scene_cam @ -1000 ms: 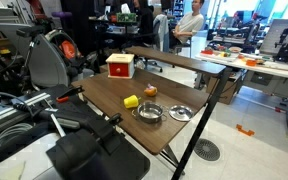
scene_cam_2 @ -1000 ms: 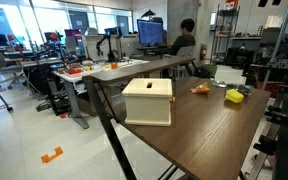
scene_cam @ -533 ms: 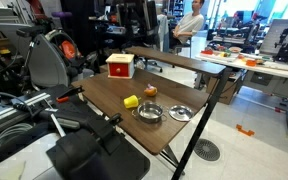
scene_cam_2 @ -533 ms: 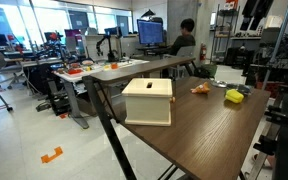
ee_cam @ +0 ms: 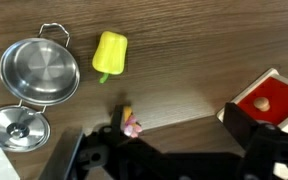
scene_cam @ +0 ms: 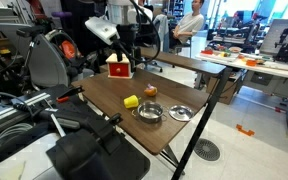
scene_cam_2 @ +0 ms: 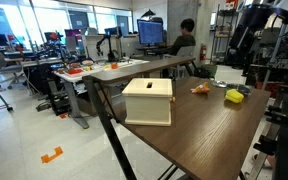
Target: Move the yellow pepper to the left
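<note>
My gripper will next move over to the yellow pepper beside the metal pot, and there it should close around the middle of the pepper's body (scene_cam: 131,102) (ee_cam: 111,52).
The yellow pepper (scene_cam: 131,101) lies on the brown table (scene_cam: 169,135), left of the metal bowls. It also shows in an exterior view (scene_cam_2: 234,96) and near the top of the wrist view (ee_cam: 110,54). My gripper (scene_cam: 123,50) hangs high above the table, to the side of the red-and-white box (scene_cam: 120,66), well apart from the pepper. In the wrist view its two dark fingers (ee_cam: 184,135) stand wide apart with nothing between them.
A metal pot (ee_cam: 42,72) and its lid (ee_cam: 14,128) sit beside the pepper; both show in an exterior view (scene_cam: 148,112). A small orange-red item (scene_cam: 150,91) lies behind the pepper. The box (scene_cam_2: 147,101) stands near a table edge.
The arm and gripper have come down into both exterior views from above. The pepper, bowls and box have not moved.
</note>
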Action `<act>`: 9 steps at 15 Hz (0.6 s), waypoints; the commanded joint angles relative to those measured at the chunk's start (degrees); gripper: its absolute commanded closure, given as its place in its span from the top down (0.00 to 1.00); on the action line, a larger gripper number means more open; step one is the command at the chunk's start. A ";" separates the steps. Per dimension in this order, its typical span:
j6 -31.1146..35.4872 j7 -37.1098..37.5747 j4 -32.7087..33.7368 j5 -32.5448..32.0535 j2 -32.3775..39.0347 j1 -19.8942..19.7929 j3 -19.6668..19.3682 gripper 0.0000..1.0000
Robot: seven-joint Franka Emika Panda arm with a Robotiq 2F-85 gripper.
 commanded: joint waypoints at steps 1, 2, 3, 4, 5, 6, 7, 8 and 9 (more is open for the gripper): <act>1.70 -5.53 1.10 6.40 5.33 -1.08 1.65 1.00; 0.71 -6.17 1.54 6.73 6.86 -1.32 1.51 1.00; -0.59 -6.54 1.89 6.63 7.91 -1.45 1.32 1.00; -0.06 -6.44 2.05 6.19 9.25 -1.50 0.94 1.00; -0.44 -6.11 2.33 5.72 10.31 -1.65 0.70 1.00; -0.50 -5.56 2.66 5.20 11.59 -1.80 0.36 1.00; -0.30 -4.75 2.84 4.51 12.55 -1.66 -0.13 1.00; -0.14 -4.36 3.01 4.19 13.34 -1.58 -0.50 1.00; 0.72 -2.09 2.93 1.38 14.01 -4.72 2.07 1.00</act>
